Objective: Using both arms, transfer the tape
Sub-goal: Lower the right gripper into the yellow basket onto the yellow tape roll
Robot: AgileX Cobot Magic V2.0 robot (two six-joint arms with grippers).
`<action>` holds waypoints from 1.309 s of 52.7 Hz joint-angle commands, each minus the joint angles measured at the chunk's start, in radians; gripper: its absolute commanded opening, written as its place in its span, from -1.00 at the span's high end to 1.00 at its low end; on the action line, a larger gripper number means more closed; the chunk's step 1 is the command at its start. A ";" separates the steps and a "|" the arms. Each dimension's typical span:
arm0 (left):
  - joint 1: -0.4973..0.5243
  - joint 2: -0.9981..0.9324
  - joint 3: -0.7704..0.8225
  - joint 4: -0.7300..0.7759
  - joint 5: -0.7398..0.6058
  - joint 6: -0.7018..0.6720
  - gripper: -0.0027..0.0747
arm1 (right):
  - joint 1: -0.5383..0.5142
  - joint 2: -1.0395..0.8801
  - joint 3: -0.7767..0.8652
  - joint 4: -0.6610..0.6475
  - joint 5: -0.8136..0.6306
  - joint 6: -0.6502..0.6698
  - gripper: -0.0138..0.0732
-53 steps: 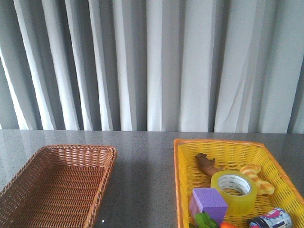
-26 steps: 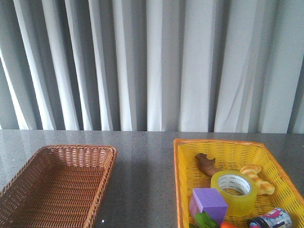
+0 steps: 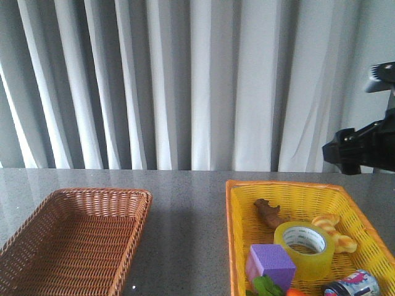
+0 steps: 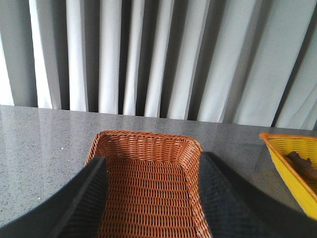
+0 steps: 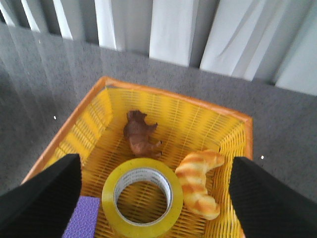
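Observation:
Next, I move my right gripper to the tape's side [image 3: 329, 248] [image 5: 174, 207] beside the croissant in the yellow basket and close it there.
The tape [image 3: 302, 263], a yellow roll with a white printed core, lies flat in the yellow basket [image 3: 237, 246] on the right of the table. My right arm [image 3: 361, 148] hangs high above that basket's far right corner. In the right wrist view the right gripper [image 5: 154, 158] is open, its two black fingers [image 5: 47, 196] spread wide above the tape [image 5: 110, 201] and not touching it. My left gripper [image 4: 152, 157] is open over the brown wicker basket [image 4: 143, 141], with nothing between its fingers. The left arm is out of the front view.
The brown wicker basket [image 3: 80, 196] at the left holds nothing. Beside the tape in the yellow basket lie a purple cube [image 3: 271, 262], a croissant [image 3: 333, 231], a brown toy [image 3: 268, 213] and a jar [image 3: 352, 285]. A grey curtain hangs behind the table.
My right arm has come into the front view at the upper right, where nothing showed before. The tape and the other objects have not moved.

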 commanded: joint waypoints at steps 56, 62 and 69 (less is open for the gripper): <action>-0.009 0.009 -0.034 -0.011 0.025 0.027 -0.13 | -0.009 0.597 -0.333 -0.189 0.361 0.227 -0.54; -0.009 0.009 -0.034 -0.011 0.027 0.027 -0.13 | -0.009 0.614 -0.333 -0.189 0.371 0.226 -0.35; -0.009 0.009 -0.034 -0.011 0.028 0.027 -0.13 | -0.009 0.609 -0.333 -0.189 0.368 0.223 0.06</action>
